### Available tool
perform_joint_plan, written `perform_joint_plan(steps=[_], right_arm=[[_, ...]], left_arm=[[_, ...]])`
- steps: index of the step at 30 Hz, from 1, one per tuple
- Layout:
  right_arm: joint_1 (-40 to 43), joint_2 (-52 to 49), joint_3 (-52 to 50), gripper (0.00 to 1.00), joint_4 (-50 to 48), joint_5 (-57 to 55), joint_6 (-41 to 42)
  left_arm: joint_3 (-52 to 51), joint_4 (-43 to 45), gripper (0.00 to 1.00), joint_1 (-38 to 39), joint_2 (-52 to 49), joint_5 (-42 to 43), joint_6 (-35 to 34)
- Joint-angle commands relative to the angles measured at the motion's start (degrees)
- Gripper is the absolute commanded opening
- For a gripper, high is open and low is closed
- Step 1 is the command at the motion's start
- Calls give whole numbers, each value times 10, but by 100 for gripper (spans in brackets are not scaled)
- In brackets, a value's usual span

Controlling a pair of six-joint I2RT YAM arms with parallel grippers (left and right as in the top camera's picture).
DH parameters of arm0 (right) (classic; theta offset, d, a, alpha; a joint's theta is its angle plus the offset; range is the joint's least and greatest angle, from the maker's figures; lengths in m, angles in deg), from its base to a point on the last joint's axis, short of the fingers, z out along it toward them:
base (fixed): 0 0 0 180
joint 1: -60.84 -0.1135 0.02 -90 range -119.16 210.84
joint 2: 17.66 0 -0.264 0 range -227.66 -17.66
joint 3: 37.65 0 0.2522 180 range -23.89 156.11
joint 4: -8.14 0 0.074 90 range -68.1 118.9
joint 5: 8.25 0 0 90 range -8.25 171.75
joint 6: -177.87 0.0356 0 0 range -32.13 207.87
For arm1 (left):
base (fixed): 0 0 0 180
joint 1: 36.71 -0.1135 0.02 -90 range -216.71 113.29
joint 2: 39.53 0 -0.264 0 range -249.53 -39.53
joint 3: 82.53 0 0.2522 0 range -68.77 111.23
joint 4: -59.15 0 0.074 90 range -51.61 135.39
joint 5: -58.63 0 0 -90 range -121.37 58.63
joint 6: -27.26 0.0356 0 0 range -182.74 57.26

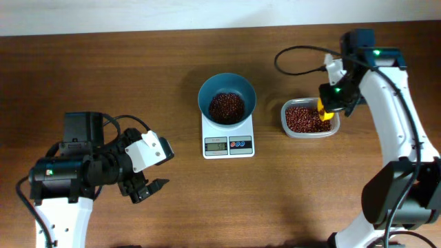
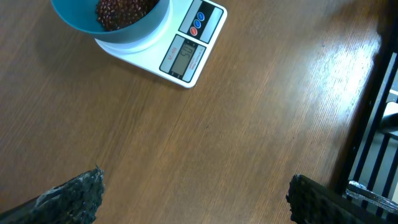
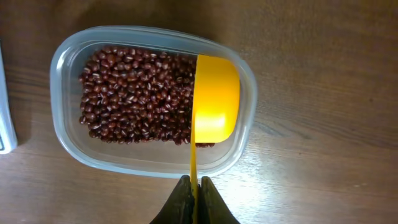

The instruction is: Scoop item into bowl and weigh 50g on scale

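Next, my right gripper puts the yellow scoop down on the bare wood off the tub's front corner (image 1: 358, 165) farthest from the scale.
The teal-blue bowl (image 1: 204, 96) stands on the white scale (image 1: 228, 145) and holds a heap of red-brown beans (image 1: 227, 107). More beans (image 3: 134, 93) fill a clear plastic tub (image 3: 62, 68) to the right of the scale. My right gripper (image 3: 194, 180) is shut on the thin handle of a yellow scoop (image 3: 216, 96). The scoop's cup lies over the right end of the tub and looks empty. My left gripper (image 2: 196, 186) hangs open over bare wood at the front left. From there the bowl (image 2: 143, 28) and the scale (image 2: 186, 56) show at the upper left.
A black cable (image 1: 296, 58) on the right arm loops in the air behind the tub. A white edge of the scale (image 3: 5, 124) shows at the far left of the right wrist view. Dark frame bars (image 2: 373, 124) stand past the table's edge.
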Motion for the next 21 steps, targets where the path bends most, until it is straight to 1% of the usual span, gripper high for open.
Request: perform_joint_plan(steps=[1,6,10,13,18,21], right_arm=[[-37,0,10,4,2,-61,4],[-85,13,10,4,6,-115,16],[-93,11,10,4,9,-144,16],[-97,25,16,4,32,-143,40],[-96,34,17,4,37,-127,40],[-96,51,39,4,38,-89,54]], left_arm=[[12,-1,99,-3,5,2,9],[12,-1,98,-3,5,2,9],[12,-1,98,-3,5,2,9],[12,-1,98,-3,5,2,9],[12,-1,98,-3,5,2,9],[12,-1,98,-3,5,2,9]])
